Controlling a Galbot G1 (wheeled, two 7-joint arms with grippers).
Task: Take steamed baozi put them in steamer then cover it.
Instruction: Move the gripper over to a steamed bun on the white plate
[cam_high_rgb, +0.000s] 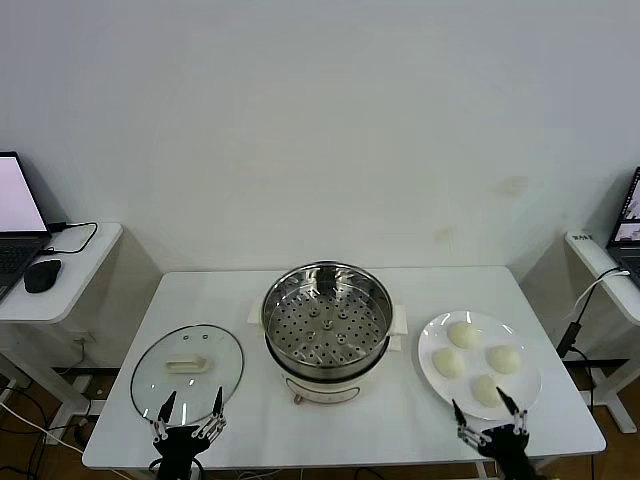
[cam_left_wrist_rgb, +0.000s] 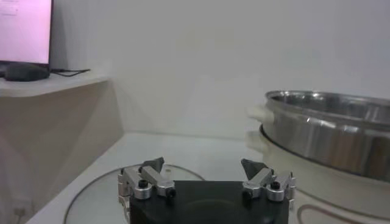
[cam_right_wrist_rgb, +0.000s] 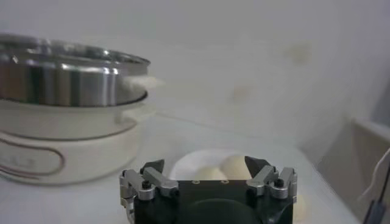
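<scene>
The sides of the baozi (cam_high_rgb: 463, 334) nearest the plate's far edge, the one farthest from the table's front edge, will be gripped by my right gripper.
The steel steamer (cam_high_rgb: 326, 320) stands empty on its white pot base at the table's middle; it also shows in the left wrist view (cam_left_wrist_rgb: 329, 131) and the right wrist view (cam_right_wrist_rgb: 67, 76). Several cream-white baozi (cam_high_rgb: 464, 334) lie on a white plate (cam_high_rgb: 429, 345) to its right; two show in the right wrist view (cam_right_wrist_rgb: 237, 165). The glass cover (cam_high_rgb: 187, 365) with its cream handle lies flat on the table to the left. My left gripper (cam_high_rgb: 190, 405) is open at the cover's near edge (cam_left_wrist_rgb: 204, 165). My right gripper (cam_high_rgb: 482, 404) is open at the plate's near edge (cam_right_wrist_rgb: 205, 165).
A side table (cam_high_rgb: 60, 270) with a laptop and mouse (cam_high_rgb: 42, 275) stands at the far left. Another side table (cam_high_rgb: 605, 265) with a laptop and cables stands at the far right. The white table's front edge (cam_high_rgb: 340, 462) is just under both grippers.
</scene>
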